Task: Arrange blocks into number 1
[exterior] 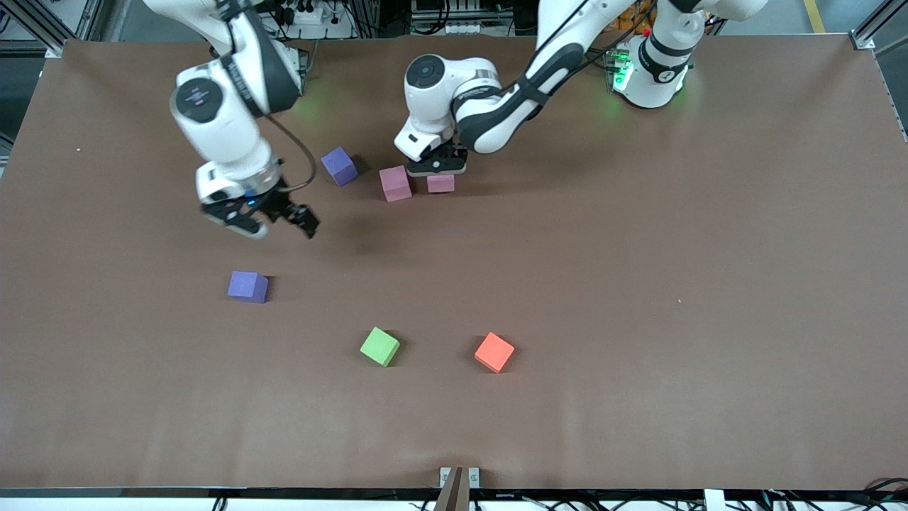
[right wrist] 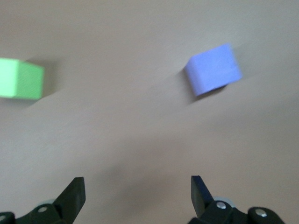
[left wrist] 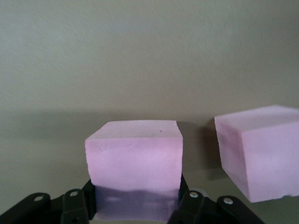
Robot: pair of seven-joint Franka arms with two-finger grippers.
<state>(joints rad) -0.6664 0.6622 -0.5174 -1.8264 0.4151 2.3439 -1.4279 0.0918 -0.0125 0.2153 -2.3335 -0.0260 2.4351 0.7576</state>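
Next, I release my left gripper's pink block, now down at the table, on the table diagonally (exterior: 439, 155) behind the other pink block.
My left gripper (exterior: 440, 170) is down at the table, shut on a pink block (exterior: 440, 184) that fills the gap between its fingers (left wrist: 74, 205). A second pink block (exterior: 395, 183) stands just beside it, apart, toward the right arm's end, and shows as a pink block (left wrist: 261, 154) in the left wrist view. A purple block (exterior: 339, 166) lies a little further that way. My right gripper (exterior: 280, 227) hangs open and empty over bare table. Nearer the front camera lie another purple block (exterior: 247, 287), a green block (exterior: 379, 346) and an orange block (exterior: 494, 352). The red and light blue blocks are out of view.
The brown table (exterior: 674, 284) stretches wide toward the left arm's end. In the right wrist view the purple block (right wrist: 214, 69) and green block (right wrist: 21, 78) lie ahead of the open fingers (right wrist: 74, 196).
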